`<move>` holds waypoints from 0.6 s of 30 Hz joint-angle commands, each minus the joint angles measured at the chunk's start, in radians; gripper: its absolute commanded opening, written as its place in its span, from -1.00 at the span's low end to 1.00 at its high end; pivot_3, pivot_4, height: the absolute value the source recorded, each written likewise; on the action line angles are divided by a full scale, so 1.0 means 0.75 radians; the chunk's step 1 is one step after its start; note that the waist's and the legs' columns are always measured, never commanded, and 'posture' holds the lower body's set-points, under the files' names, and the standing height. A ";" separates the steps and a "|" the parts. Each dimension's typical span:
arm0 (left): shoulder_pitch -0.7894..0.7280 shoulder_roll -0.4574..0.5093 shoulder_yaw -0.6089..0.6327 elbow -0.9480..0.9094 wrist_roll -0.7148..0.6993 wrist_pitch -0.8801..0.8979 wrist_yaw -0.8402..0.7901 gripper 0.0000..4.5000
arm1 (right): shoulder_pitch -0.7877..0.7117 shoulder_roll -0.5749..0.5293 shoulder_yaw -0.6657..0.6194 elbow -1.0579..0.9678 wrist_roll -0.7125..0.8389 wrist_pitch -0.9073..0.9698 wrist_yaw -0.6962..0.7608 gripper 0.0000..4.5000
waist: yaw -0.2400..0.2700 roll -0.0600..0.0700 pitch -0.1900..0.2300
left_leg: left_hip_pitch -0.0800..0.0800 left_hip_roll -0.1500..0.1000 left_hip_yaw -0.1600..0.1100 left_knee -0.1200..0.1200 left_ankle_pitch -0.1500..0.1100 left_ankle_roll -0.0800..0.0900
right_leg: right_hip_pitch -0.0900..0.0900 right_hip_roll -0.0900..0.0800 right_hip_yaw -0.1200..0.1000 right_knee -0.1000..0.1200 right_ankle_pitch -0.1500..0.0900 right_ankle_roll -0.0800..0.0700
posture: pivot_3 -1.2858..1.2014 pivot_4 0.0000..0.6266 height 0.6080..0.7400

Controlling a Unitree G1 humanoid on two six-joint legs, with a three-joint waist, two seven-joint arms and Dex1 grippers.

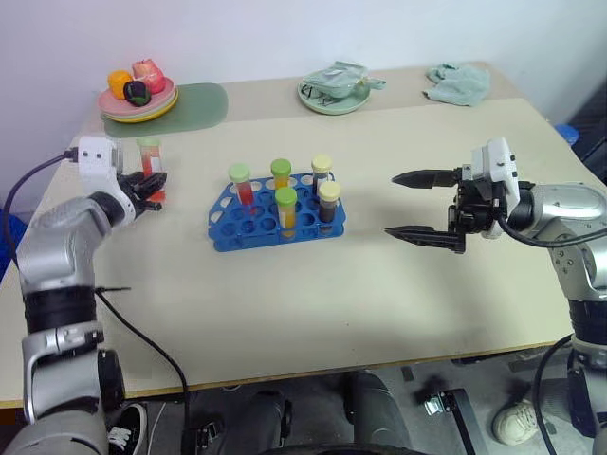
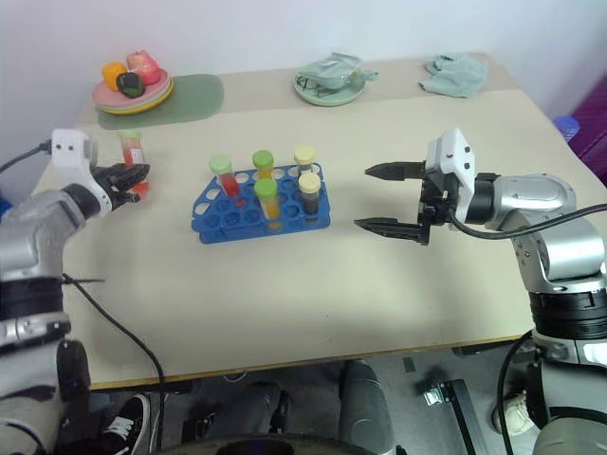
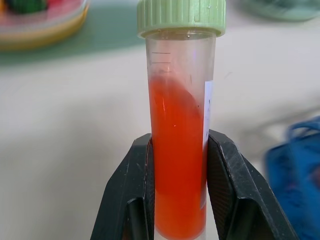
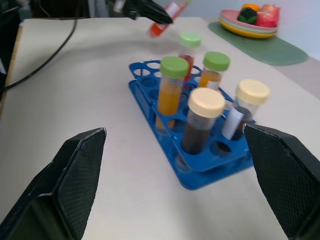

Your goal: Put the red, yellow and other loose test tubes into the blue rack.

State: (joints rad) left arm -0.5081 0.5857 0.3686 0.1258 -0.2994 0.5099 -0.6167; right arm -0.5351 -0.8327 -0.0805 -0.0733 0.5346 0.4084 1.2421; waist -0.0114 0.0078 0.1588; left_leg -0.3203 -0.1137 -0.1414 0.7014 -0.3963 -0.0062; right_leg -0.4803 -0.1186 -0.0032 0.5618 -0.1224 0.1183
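Observation:
Next, my left gripper lets go of the red test tube in the blue rack's front row, before the standing red tube (image 1: 247, 225). The held tube is above the table, beside the rack.
My left gripper (image 1: 149, 188) is shut on a red test tube (image 3: 179, 150) with a green cap. It holds the tube by its lower half, above the table and to the left of the blue rack (image 1: 226, 233). The rack stands mid-table with several capped tubes upright in it: red, orange-yellow and dark ones with green or cream caps. My right gripper (image 1: 418, 203) hangs open and empty to the right of the rack, fingers pointing at it. In the right wrist view the held red tube (image 4: 161, 24) appears beyond the rack (image 4: 145, 95).
Stacked plates with toy fruit (image 1: 138, 98) sit on a green mat (image 1: 197, 104) at the back left. A green plate with a crumpled packet (image 1: 334, 89) and a pale cloth (image 1: 458, 81) lie along the back edge. A black cable (image 1: 142, 332) runs from my left arm.

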 commanded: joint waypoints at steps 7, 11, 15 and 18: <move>0.181 -0.211 -0.089 -0.371 -0.070 -0.545 -0.073 -0.64 | 0.003 -0.015 -0.042 -0.029 0.024 -0.003 0.021 1.00 | 0.034 -0.001 0.000 | 0.001 0.000 0.002 0.001 0.000 0.001 | 0.003 -0.001 0.000 -0.002 0.002 0.000 | 0.03 -0.52 1.00; 0.222 -0.275 -0.210 -0.314 0.010 -0.728 -0.082 -0.64 | 0.008 -0.022 -0.054 -0.047 0.030 0.007 0.010 1.00 | 0.034 -0.001 -0.001 | 0.001 0.000 0.002 0.001 0.000 0.001 | 0.003 -0.001 0.000 -0.002 0.002 -0.001 | 0.03 -0.52 1.00; 0.249 -0.308 -0.292 -0.222 0.091 -0.867 -0.069 -0.64 | 0.018 -0.033 -0.067 -0.061 0.033 0.019 0.002 1.00 | 0.032 -0.001 -0.001 | 0.001 0.000 0.003 0.001 0.000 0.001 | 0.003 0.000 0.000 -0.002 0.002 -0.001 | 0.03 -0.52 1.00; 0.258 -0.344 -0.339 -0.176 0.128 -0.908 -0.028 -0.64 | 0.031 -0.048 -0.084 -0.078 0.039 0.032 -0.003 1.00 | 0.033 -0.001 -0.001 | 0.001 0.000 0.003 0.001 0.000 0.001 | 0.003 0.000 0.000 -0.002 0.002 -0.001 | 0.03 -0.52 1.00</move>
State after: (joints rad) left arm -0.3162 0.3350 0.1250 0.0013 -0.2207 -0.1316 -0.6638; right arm -0.5095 -0.8475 -0.1041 -0.0858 0.5423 0.4320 1.2429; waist 0.0131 0.0073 0.1583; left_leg -0.3192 -0.1134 -0.1394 0.7020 -0.3965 -0.0056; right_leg -0.4778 -0.1185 -0.0031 0.5604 -0.1208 0.1178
